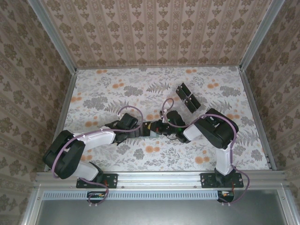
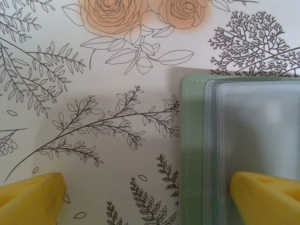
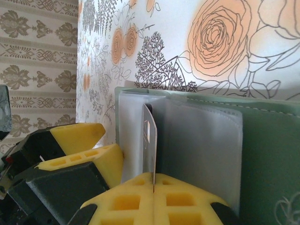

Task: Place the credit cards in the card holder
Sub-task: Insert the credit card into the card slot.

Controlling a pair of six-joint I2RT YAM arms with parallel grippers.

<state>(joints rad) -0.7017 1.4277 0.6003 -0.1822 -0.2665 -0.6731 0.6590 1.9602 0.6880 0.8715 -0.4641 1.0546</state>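
The credit card is on edge at the opening of the clear sleeve, so my right gripper needs to open, grab its outer edge [image 3: 155, 152] and push it flat into the sleeve.
The grey-green card holder [image 3: 269, 154] lies open on the flowered table, its clear sleeves [image 3: 201, 150] fanned up. My right gripper [image 3: 153, 180] is shut on a black credit card [image 3: 149, 136], which stands on edge with its top in the gap between two sleeves. My left gripper [image 2: 145, 192] is open and straddles the card holder's stitched edge [image 2: 191, 150]: one yellow finger [image 2: 267, 197] is over the sleeves, the other [image 2: 30, 199] over bare table. From above, both grippers [image 1: 157, 129] meet mid-table. More black credit cards [image 1: 187, 97] lie at the back right.
The spare cards sit in a clear plastic tray [image 1: 193, 104] behind the right arm [image 1: 218, 133]. Patterned walls close the table on three sides, and a metal rail [image 1: 159, 179] runs along the near edge.
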